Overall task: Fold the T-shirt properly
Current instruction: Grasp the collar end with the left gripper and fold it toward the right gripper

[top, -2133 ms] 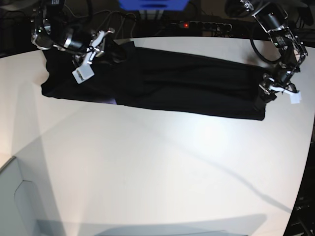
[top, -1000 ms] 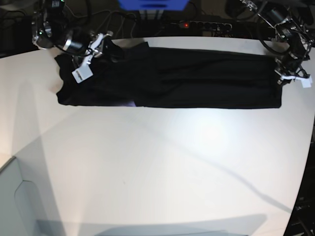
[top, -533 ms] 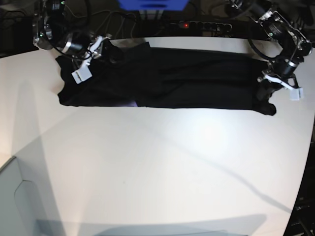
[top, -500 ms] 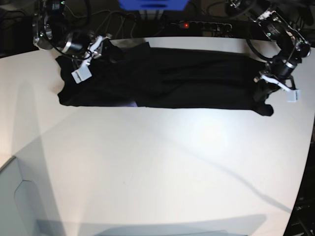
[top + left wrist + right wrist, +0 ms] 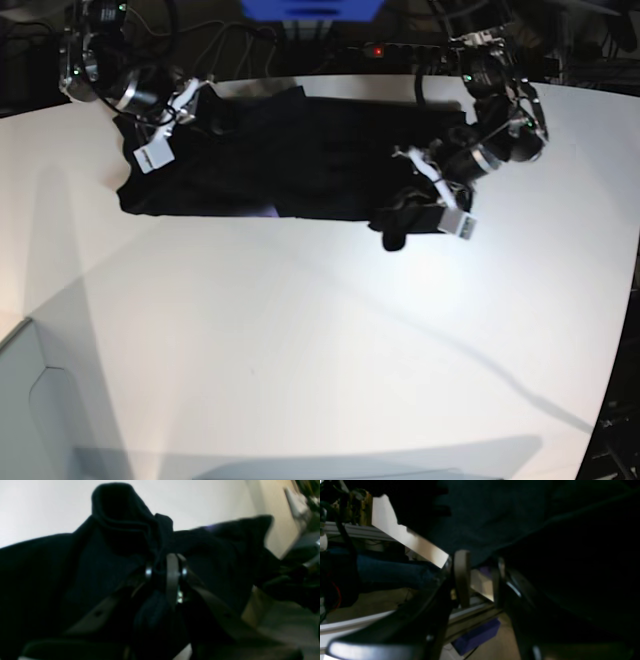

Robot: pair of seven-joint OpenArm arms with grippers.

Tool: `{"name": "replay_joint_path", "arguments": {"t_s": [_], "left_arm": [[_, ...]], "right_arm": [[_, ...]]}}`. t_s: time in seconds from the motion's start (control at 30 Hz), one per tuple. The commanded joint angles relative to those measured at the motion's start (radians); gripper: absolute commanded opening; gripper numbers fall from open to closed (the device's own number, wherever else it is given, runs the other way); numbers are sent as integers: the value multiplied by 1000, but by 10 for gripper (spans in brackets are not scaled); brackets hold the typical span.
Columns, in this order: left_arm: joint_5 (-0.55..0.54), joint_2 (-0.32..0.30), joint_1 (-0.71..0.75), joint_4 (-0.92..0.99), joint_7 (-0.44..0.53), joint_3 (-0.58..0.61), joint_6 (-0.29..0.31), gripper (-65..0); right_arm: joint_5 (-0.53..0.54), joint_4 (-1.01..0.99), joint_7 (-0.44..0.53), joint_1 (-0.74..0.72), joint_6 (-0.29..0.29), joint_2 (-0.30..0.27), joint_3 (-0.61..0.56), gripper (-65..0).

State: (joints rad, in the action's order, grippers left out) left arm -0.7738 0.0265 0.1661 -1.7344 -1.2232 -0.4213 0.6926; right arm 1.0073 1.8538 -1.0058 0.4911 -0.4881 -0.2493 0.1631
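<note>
Next, my left gripper lets go of the black T-shirt's bunched end on the shirt's middle [image 5: 316,198] [image 5: 198,549], close beside the purple sliver.
The black T-shirt [image 5: 300,160] lies as a long band along the far side of the white table [image 5: 300,330]. A purple sliver [image 5: 262,210] peeks out at its near edge. My left gripper [image 5: 418,197] is shut on the shirt's right end and holds it bunched over the shirt's middle-right. In the left wrist view the gripper [image 5: 166,571] pinches a raised fold of black cloth [image 5: 120,512]. My right gripper [image 5: 193,100] hovers empty over the shirt's left part. In the right wrist view the gripper [image 5: 480,577] has no cloth between its fingers. The sun-face print is hidden.
A power strip with a red light [image 5: 400,50] and cables lie behind the table's far edge. A blue object [image 5: 310,8] sits at the top. A grey box [image 5: 40,400] stands at the lower left. The table's right edge [image 5: 625,330] curves inward.
My left gripper has carried the shirt's right end leftward, from near the table's right edge to over the shirt's middle-right. The right gripper has barely moved.
</note>
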Motion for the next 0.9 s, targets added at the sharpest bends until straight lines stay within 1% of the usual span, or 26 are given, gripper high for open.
{"name": "replay_joint_path", "arguments": {"t_s": [0.0,0.23,0.47,0.87], "left_arm": [[-5,10,-12,-22,19,23,6,-650],[80,60,-12,-23,21,118,6,-650],[81,60,-13,-25,21,223,6,-650],[81,53,-13,-12,19,235,6,-650]], "right_arm": [[26,16,14,-12,12,-6,5,-491],[26,14,8,-22,12,-3,3,-491],[26,14,8,-27,12,9,3,-491],[26,14,8,-27,12,9,2,-491]]}}
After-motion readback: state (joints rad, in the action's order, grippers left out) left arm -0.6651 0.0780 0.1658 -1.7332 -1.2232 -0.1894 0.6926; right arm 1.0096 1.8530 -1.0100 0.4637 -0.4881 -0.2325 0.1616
